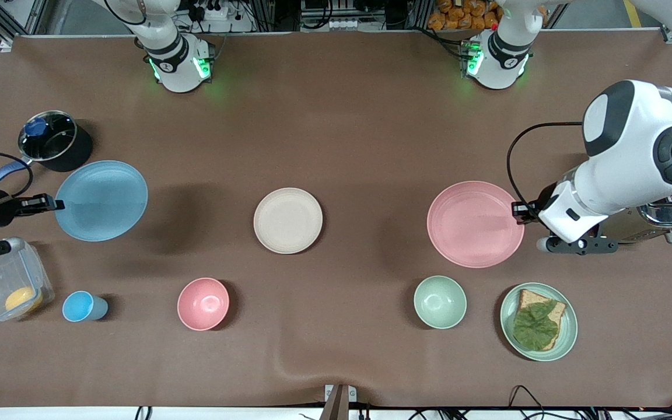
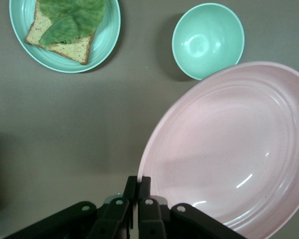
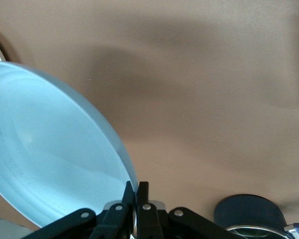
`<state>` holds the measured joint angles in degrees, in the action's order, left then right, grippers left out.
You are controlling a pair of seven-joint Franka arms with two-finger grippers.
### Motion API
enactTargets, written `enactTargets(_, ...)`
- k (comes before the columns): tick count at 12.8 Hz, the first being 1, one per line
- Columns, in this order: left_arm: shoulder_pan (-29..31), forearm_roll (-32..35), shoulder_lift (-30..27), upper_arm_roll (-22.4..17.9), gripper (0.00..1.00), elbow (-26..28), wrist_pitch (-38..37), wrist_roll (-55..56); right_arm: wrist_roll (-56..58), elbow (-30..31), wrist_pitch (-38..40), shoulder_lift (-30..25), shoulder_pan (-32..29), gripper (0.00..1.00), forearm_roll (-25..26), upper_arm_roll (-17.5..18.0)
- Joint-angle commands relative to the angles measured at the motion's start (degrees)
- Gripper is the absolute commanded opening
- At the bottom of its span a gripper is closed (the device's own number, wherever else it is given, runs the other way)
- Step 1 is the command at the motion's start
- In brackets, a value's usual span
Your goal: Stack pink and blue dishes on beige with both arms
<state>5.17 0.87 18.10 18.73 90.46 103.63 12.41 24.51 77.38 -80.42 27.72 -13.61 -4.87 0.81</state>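
Next, my left gripper sets the pink plate, now lifted and tilted, down on the bare table [image 1: 515, 224] [image 2: 107, 162] between the beige plate and the toaster.
The beige plate [image 1: 287, 220] lies flat at the table's middle. My left gripper [image 1: 518, 210] is shut on the rim of the pink plate [image 1: 474, 224], holding it lifted and tilted toward the left arm's end; in the left wrist view the pink plate [image 2: 229, 149] sits pinched at my left gripper [image 2: 143, 186]. My right gripper [image 1: 55, 205] is shut on the rim of the blue plate [image 1: 101, 200], raised over the right arm's end. The right wrist view shows the blue plate [image 3: 50, 149] clamped in my right gripper [image 3: 136, 191].
A green bowl [image 1: 440, 301] and a green plate with bread and a leaf [image 1: 539, 321] sit near the front camera. A pink bowl [image 1: 203, 303], a blue cup [image 1: 81, 307], a clear container [image 1: 8, 286], a black pot [image 1: 53, 141] and a toaster [image 1: 665, 219] stand around.
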Motion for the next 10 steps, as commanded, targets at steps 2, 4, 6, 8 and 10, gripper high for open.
enactTargets(2, 1.06, 2.91, 0.88, -0.27, 0.0, 0.41, -0.62, -2.12, 0.98, 0.14, 0.79, -0.91, -1.16, 0.0, -0.93, 0.25)
enactTargets(4, 4.13, 3.26, 1.67, -0.18, 0.0, 1.55, -0.54, -4.05, 0.98, 0.14, 0.79, -0.91, -1.33, 0.0, -0.85, 0.25)
enactTargets(6, 6.33, 3.26, 1.68, -0.09, 0.0, 3.39, -0.54, -6.16, 0.98, 0.14, 0.7, -0.91, -1.33, 0.0, -0.84, 0.25)
enactTargets(8, 7.13, 3.26, 1.68, -0.18, 0.0, 4.89, -0.45, -7.13, 0.98, 0.14, 0.7, -0.91, -1.42, 0.0, -0.84, 0.25)
enactTargets(10, 8.97, 3.26, 1.59, -0.18, 0.0, 7.61, 0.51, -8.8, 1.06, 0.14, 0.61, -0.82, -1.42, 0.0, -0.84, 0.16)
